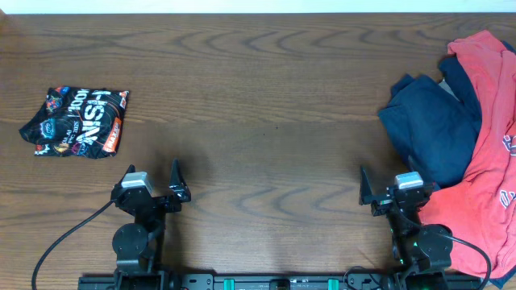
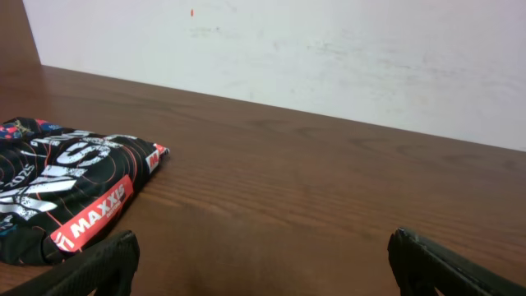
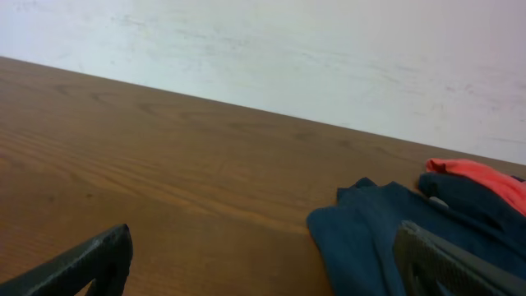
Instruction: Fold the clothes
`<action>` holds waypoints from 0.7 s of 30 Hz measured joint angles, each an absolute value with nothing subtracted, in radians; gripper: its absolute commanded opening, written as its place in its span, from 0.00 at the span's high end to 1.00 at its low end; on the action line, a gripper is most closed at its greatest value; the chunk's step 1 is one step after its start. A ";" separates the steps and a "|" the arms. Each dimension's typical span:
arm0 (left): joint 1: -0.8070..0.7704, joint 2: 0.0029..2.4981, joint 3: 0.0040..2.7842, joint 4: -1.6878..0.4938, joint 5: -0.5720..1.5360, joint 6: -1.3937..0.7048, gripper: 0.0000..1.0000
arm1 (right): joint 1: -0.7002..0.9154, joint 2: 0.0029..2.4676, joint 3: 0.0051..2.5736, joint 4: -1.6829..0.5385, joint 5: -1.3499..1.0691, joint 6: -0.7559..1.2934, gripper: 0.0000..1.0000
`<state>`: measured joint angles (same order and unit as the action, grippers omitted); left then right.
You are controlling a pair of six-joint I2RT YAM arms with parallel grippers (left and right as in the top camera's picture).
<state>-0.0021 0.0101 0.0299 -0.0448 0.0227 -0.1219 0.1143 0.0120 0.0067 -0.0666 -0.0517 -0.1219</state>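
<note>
Next, I close my right gripper on the plain part [image 1: 474,190] of the coral-red T-shirt, between the shirt's chest print and the dark navy garment.
The coral-red T-shirt [image 1: 493,105] lies crumpled at the table's right edge, with part of its chest print showing. The dark navy garment [image 1: 431,121] is heaped on its left side. In the right wrist view the navy garment [image 3: 370,234] lies ahead to the right and a strip of the red shirt [image 3: 477,174] shows behind it. My right gripper [image 1: 390,181] [image 3: 263,267] is open and empty, just left of the pile, its right finger over the navy cloth's edge. My left gripper [image 1: 151,176] [image 2: 263,267] is open and empty over bare wood, far from the clothes.
A small black folded bundle with white and orange lettering [image 1: 76,122] lies at the left, ahead and left of the left gripper; it also shows in the left wrist view [image 2: 66,193]. A white wall runs behind the brown wooden table [image 1: 266,97].
</note>
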 measured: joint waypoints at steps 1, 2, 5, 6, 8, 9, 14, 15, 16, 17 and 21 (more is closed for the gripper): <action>-0.002 0.012 0.030 -0.045 0.023 -0.122 0.02 | 0.114 0.012 0.007 -0.067 -0.052 -0.122 0.01; -0.002 0.021 0.030 -0.045 0.023 -0.122 0.02 | 0.114 0.012 0.007 -0.067 -0.052 -0.122 0.01; -0.002 0.042 0.030 -0.045 0.023 -0.122 0.02 | 0.114 0.012 0.007 -0.067 -0.052 -0.122 0.01; -0.002 0.044 0.030 -0.045 0.023 -0.122 0.02 | 0.114 0.012 0.007 -0.067 -0.052 -0.122 0.01; -0.002 0.044 0.030 -0.045 0.023 -0.122 0.02 | 0.114 0.012 0.007 -0.067 -0.052 -0.122 0.01; -0.002 0.044 0.030 -0.045 0.023 -0.122 0.02 | 0.114 0.012 0.007 -0.067 -0.052 -0.122 0.01; -0.002 0.044 0.030 -0.045 0.023 -0.122 0.02 | 0.114 0.012 0.007 -0.067 -0.052 -0.122 0.01; -0.002 0.044 0.030 -0.045 0.023 -0.122 0.02 | 0.114 0.012 0.007 -0.067 -0.052 -0.122 0.01; -0.002 0.044 0.030 -0.045 0.023 -0.122 0.02 | 0.114 0.012 0.007 -0.067 -0.052 -0.122 0.01; -0.002 0.044 0.030 -0.045 0.023 -0.122 0.02 | 0.114 0.012 0.007 -0.067 -0.052 -0.122 0.01; -0.002 0.044 0.030 -0.045 0.023 -0.122 0.02 | 0.114 0.012 0.007 -0.067 -0.052 -0.122 0.01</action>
<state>-0.0021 0.0441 0.0299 -0.0448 0.0227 -0.1219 0.1143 0.0120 0.0067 -0.0666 -0.0517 -0.1219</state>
